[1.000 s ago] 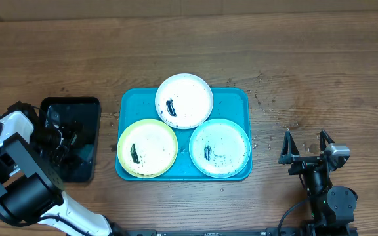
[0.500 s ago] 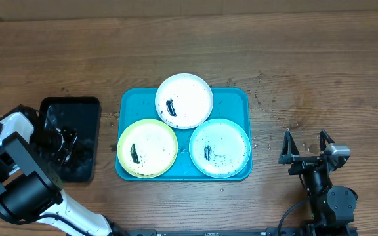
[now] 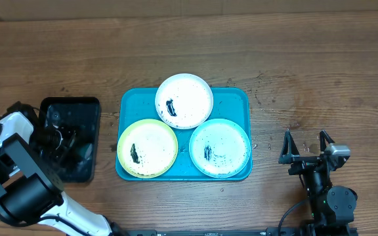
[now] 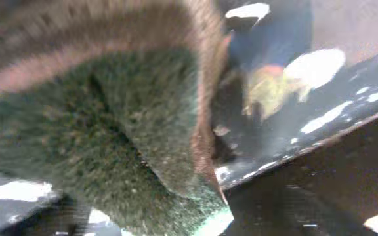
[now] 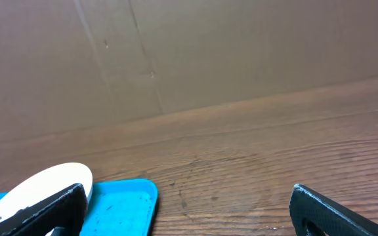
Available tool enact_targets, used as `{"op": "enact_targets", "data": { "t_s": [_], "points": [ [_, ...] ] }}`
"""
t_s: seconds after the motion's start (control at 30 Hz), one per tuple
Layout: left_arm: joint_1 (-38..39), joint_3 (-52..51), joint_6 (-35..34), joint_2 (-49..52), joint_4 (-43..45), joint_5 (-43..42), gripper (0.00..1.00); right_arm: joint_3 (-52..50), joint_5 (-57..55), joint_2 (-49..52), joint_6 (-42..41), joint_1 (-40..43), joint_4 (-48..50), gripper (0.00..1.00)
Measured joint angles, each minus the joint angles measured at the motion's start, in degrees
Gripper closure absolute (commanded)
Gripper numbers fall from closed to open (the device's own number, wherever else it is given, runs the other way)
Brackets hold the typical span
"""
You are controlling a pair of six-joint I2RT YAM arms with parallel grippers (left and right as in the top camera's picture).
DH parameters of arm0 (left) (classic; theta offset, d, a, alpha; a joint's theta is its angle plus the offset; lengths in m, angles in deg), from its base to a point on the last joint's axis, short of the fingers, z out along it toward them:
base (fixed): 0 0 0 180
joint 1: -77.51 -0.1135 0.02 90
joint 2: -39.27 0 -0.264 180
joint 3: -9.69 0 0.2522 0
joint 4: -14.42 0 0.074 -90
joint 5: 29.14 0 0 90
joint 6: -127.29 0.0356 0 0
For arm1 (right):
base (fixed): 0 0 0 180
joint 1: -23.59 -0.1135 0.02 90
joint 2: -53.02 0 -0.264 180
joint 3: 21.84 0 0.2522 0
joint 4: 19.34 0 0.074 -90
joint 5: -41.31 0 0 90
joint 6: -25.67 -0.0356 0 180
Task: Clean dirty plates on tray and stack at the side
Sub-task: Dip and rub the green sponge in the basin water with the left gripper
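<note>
Next, I open my left gripper and pinch the middle of its green side point(image 4: 133, 144) before wiping the plates, because the green scouring sponge sits bent and crooked in that gripper.
Three dirty plates lie on the turquoise tray point(image 3: 231, 98): a white-rimmed plate point(image 3: 184, 99) at the back, a yellow-green plate point(image 3: 147, 148) front left and a pale mint plate point(image 3: 220, 148) front right, all with black smears. My left gripper point(image 3: 63, 141) is down in the black tray point(image 3: 77, 108) left of them. A green scouring sponge point(image 4: 110, 118) fills the left wrist view, bent and blurred, hiding the fingers. My right gripper point(image 3: 305, 152) is open and empty right of the turquoise tray; its wrist view point(image 5: 189, 223) shows the tray's corner point(image 5: 120, 206) and the white plate point(image 5: 38, 187).
The glossy black tray holds liquid that shows bright reflections point(image 4: 320, 118). Small dark specks dot the wood point(image 3: 268, 98) right of the turquoise tray. A brown wall point(image 5: 189, 52) stands behind the table.
My left gripper has shifted back and forth a little inside the black tray with the sponge. The plates and the right arm have not moved.
</note>
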Motion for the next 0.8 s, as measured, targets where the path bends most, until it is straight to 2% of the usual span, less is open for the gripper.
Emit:
{"op": "enact_targets", "data": {
  "t_s": [0.13,0.2,0.3,0.37,0.43,0.47,0.8],
  "points": [
    [0.04,0.17,-0.17,-0.39,1.11,1.79,0.0,0.0,-0.02,0.0,0.0,0.0,0.02,0.0],
    [0.04,0.2,-0.22,-0.46,1.4,2.43,0.07,0.0,0.0,0.0,0.02,0.0,0.02,0.0],
    [0.02,0.2,-0.33,-0.46,1.75,3.72,0.32,0.0,0.0,0.0,0.0,0.0,0.02,0.0],
    [0.02,0.15,-0.17,-0.44,2.12,4.59,0.56,0.0,-0.02,0.0,0.02,0.0,-0.02,0.0],
    [0.02,0.15,-0.17,-0.15,2.34,5.2,0.88,0.0,-0.02,-0.02,0.02,0.0,0.02,0.0],
    [0.02,0.15,-0.2,0.02,2.34,5.46,0.96,0.0,-0.02,0.0,0.0,0.0,0.02,0.0],
    [0.02,0.35,0.11,0.33,1.27,5.92,0.96,0.0,-0.02,0.0,0.02,0.0,0.0,0.0]
  ]
}}
